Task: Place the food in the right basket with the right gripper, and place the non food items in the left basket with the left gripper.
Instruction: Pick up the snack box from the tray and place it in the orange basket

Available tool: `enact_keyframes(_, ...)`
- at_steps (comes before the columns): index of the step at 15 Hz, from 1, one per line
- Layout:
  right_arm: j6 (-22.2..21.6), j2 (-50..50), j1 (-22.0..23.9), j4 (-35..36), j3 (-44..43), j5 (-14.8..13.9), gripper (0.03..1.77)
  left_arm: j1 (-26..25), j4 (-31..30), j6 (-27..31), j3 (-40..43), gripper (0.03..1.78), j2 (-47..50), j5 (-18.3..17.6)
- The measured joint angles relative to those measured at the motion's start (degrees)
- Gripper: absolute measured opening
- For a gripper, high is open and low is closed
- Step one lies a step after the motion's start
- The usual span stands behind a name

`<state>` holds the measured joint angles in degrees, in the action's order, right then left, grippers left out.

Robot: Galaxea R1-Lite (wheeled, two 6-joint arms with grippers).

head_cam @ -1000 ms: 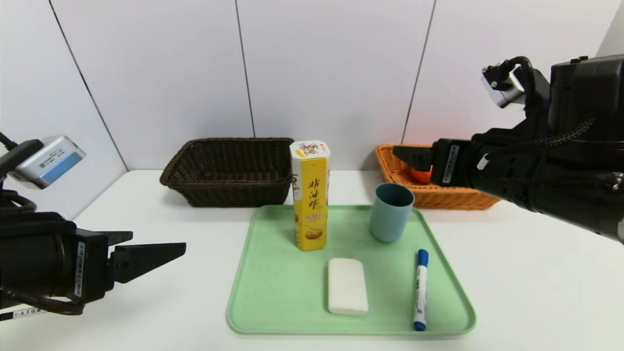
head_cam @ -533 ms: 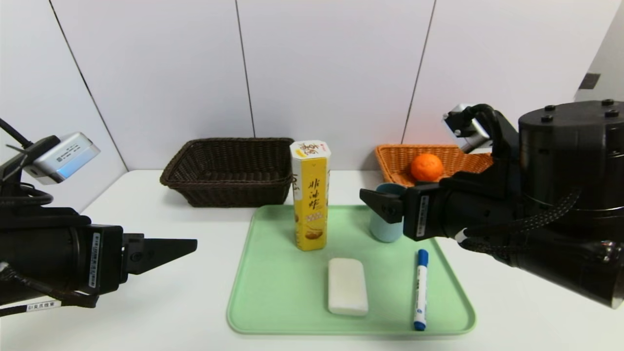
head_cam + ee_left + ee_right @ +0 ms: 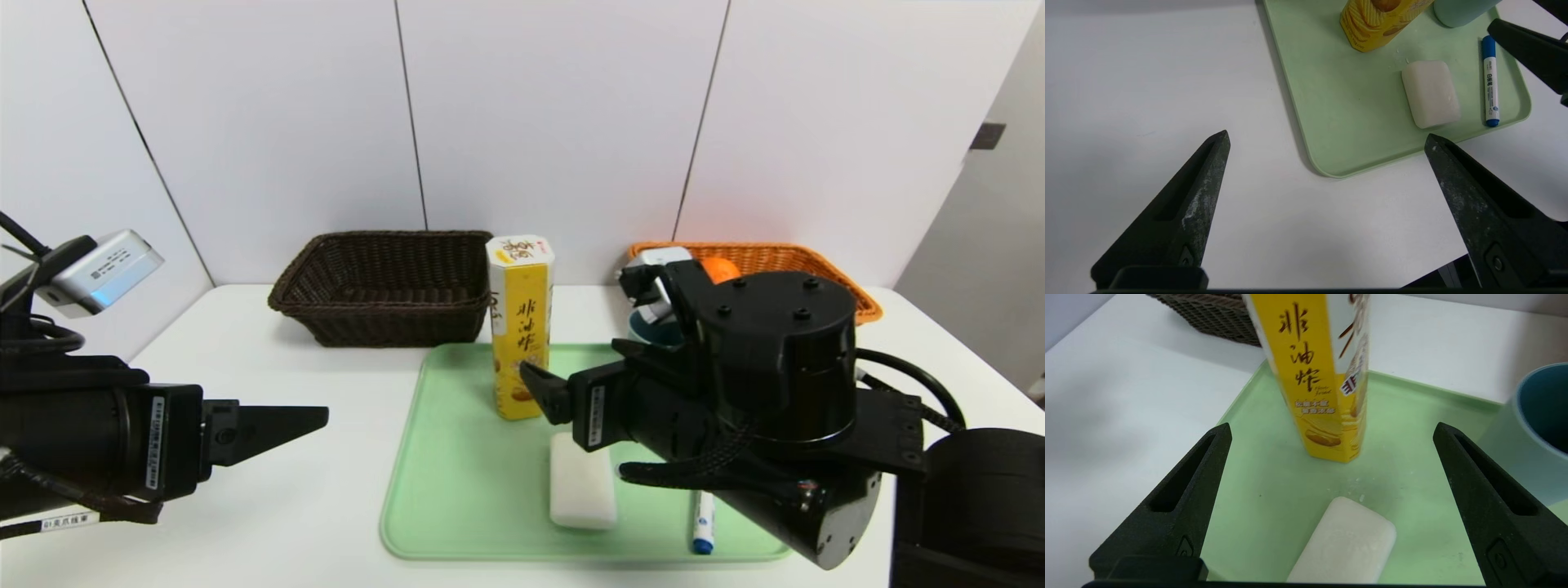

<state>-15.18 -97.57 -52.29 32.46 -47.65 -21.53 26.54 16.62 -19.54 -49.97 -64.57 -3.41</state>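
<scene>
The yellow snack box is food that belongs in the orange basket. So next my right gripper closes on the lower half [image 3: 520,357] [image 3: 1319,391] of the yellow snack box.
A tall yellow snack box [image 3: 520,327] stands upright at the back of the green tray [image 3: 457,490]. In front of it lie a white soap bar [image 3: 581,490] and a blue marker [image 3: 700,527], the marker partly hidden by my right arm. A blue-green cup [image 3: 1535,433] stands beside the box. My right gripper [image 3: 571,371] hovers open above the tray, facing the snack box [image 3: 1314,375], with the soap bar [image 3: 1347,547] below it. An orange [image 3: 720,268] lies in the orange right basket [image 3: 816,261]. My left gripper [image 3: 314,416] is open over bare table, left of the tray.
The dark brown left basket [image 3: 384,286] stands at the back, left of the tray. In the left wrist view the tray's near corner [image 3: 1331,171] lies just beyond the open left gripper [image 3: 1327,134]. White wall panels close off the back.
My right arm has swung from over the orange basket down and left to above the tray, open throughout. The orange now shows in the basket. The left arm has barely moved.
</scene>
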Motion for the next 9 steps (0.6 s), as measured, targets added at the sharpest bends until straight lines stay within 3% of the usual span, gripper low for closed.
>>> enact_keyframes(9,0.22,-6.5,-3.06,3.12,-0.83,-2.15,1.7,0.05,-0.09,0.04,0.99,1.69,-0.28,-0.24)
